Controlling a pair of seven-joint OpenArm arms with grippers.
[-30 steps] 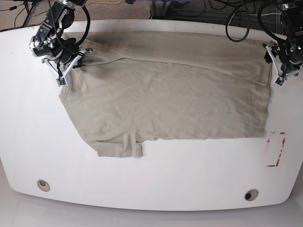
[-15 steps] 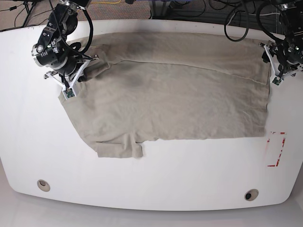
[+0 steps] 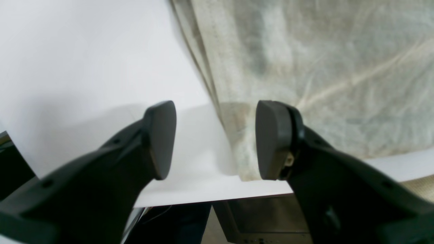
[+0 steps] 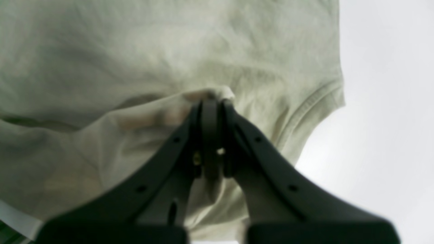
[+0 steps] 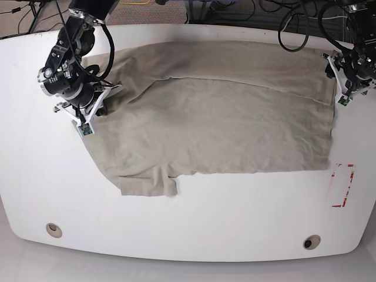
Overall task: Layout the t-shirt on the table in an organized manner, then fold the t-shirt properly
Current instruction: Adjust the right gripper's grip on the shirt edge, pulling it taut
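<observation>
My right gripper is pinching the folded piece inside the t-shirt's outer edge. It should open, move over and take the t-shirt's edge itself (image 4: 312, 122).
The beige t-shirt (image 5: 217, 123) lies spread across the white table (image 5: 205, 217), its back strip folded over along the top. At the base view's left, my right gripper (image 5: 96, 110) is shut on a raised pinch of the t-shirt's left end. The right wrist view shows the cloth (image 4: 135, 51) bunched at the closed gripper (image 4: 210, 105). At the right end, my left gripper (image 5: 342, 94) stands open. In the left wrist view the gripper (image 3: 215, 139) straddles the t-shirt's corner (image 3: 322, 67) near the table's edge, with cloth between the fingers but not clamped.
Two grey grommet holes (image 5: 53, 230) (image 5: 311, 241) sit near the front edge. A red-outlined mark (image 5: 342, 185) lies at the front right. Cables (image 5: 294, 23) hang behind the table's back edge. Past the table's edge under my left gripper is a dark gap (image 3: 237, 220).
My right gripper has moved toward the front, pulling the t-shirt's left end along and widening the folded-over flap. The left arm has barely shifted.
</observation>
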